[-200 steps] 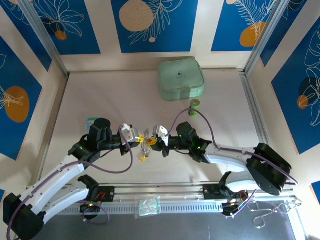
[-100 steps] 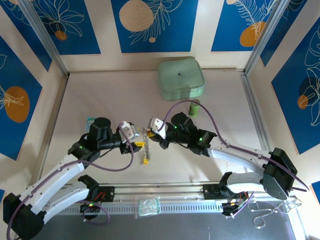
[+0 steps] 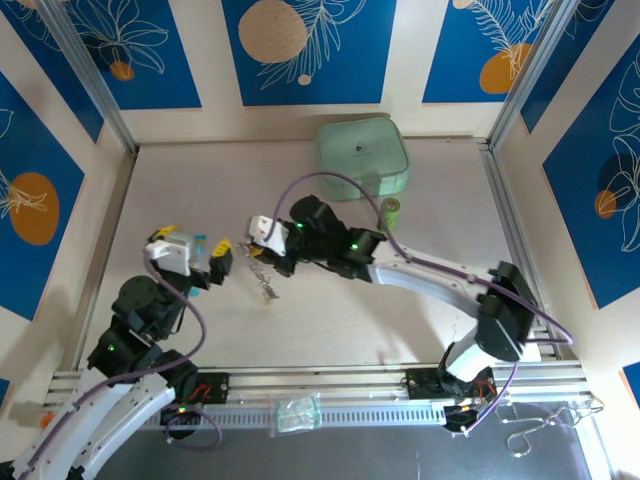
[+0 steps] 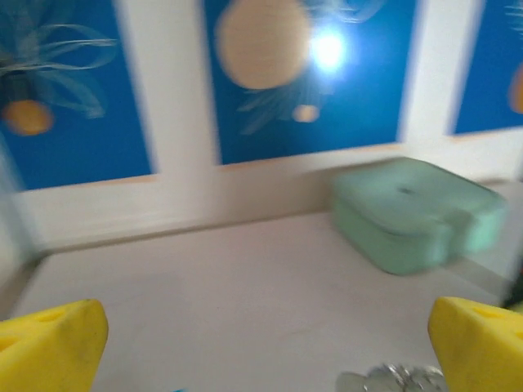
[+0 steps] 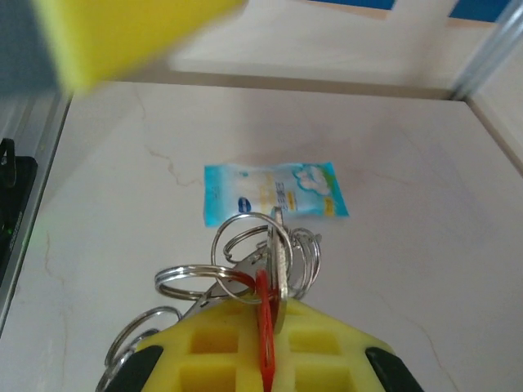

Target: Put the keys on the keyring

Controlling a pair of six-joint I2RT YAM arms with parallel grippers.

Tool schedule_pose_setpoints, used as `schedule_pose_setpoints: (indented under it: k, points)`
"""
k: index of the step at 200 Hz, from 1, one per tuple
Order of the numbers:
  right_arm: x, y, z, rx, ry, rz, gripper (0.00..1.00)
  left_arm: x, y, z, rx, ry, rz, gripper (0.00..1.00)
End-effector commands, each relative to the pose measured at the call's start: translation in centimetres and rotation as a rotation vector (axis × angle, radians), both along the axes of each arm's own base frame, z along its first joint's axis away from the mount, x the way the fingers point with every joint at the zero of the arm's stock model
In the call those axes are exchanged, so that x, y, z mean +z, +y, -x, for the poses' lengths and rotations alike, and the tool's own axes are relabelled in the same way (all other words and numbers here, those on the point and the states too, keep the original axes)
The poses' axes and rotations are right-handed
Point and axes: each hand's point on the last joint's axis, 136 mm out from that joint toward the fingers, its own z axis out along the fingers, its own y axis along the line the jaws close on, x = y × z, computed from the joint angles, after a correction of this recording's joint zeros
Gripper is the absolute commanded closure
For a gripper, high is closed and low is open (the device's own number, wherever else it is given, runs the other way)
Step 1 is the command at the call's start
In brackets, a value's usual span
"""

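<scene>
Next, my right gripper sets the red loop-shaped clip down and releases it on the bare table (image 3: 379, 296), between the small green cylinder and the front rail.
My right gripper (image 5: 270, 306) is shut, its yellow pads pinching a red loop-shaped clip, with a bare metal key blade (image 5: 280, 261) beside it. A cluster of silvery rings, the keyring (image 5: 192, 278), hangs from these keys well above the table. From above, the right gripper (image 3: 258, 243) is left of centre, with the key bunch (image 3: 264, 278) dangling under it. My left gripper (image 3: 194, 239) stands apart to the left, open and holding nothing. In the left wrist view its fingertips (image 4: 51, 341) are spread wide, and the rings (image 4: 394, 380) peek in at the bottom edge.
A pale green square case (image 3: 362, 158) sits at the back of the table, with a small green cylinder (image 3: 391, 213) in front of it. A blue packet (image 5: 274, 192) lies flat on the table beyond the keys, under the left gripper. Aluminium rails line the table's sides.
The left gripper has opened, let go of the key bunch and pulled back to the left. The right arm has carried the keys and rings leftward and farther from the bases.
</scene>
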Motion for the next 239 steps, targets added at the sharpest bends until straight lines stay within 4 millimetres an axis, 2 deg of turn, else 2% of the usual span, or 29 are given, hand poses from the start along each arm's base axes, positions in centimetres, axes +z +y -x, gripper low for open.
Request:
schedule_pose_setpoints:
  k: [1,19,35,48,64,93,132,172,203,239]
  points:
    - [1.0,3.2,0.0,0.08,-0.013,-0.045,1.0,1.2,6.4,1.3,0.327,-0.003,0.032,0.0]
    - [-0.3,4.9,-0.8,0.08,-0.005,-0.035,1.0,1.4,7.1,1.5,0.365,-0.013,0.022,0.0]
    - [-1.7,5.3,-1.5,0.061,0.009,-0.016,1.0,0.8,7.0,1.3,0.372,0.006,0.016,0.0]
    - [-3.5,5.0,-1.8,0.037,0.018,0.023,1.0,0.2,6.9,1.1,0.373,0.019,0.015,0.0]
    - [-5.6,3.6,-2.2,0.0,0.025,0.079,1.0,-0.5,6.7,0.8,0.371,0.033,0.012,0.0]
    - [-9.5,-0.8,-3.0,-0.059,0.025,0.215,1.0,-1.5,5.9,0.1,0.354,0.059,-0.002,0.0]
    - [-12.8,-8.0,-3.8,-0.135,-0.006,0.403,1.0,-2.6,5.1,-0.9,0.343,0.085,-0.02,0.0]
    - [-14.4,-14.4,-4.2,-0.226,-0.039,0.56,1.0,-3.5,4.1,-1.9,0.319,0.113,-0.026,0.0]
    - [-16.7,-19.3,-3.3,-0.273,-0.029,0.704,1.0,-3.8,3.9,-2.1,0.318,0.123,-0.008,0.0]
    - [-19.0,-24.9,-2.3,-0.312,-0.054,0.942,1.0,-5.4,4.0,-2.0,0.323,0.158,0.004,0.0]
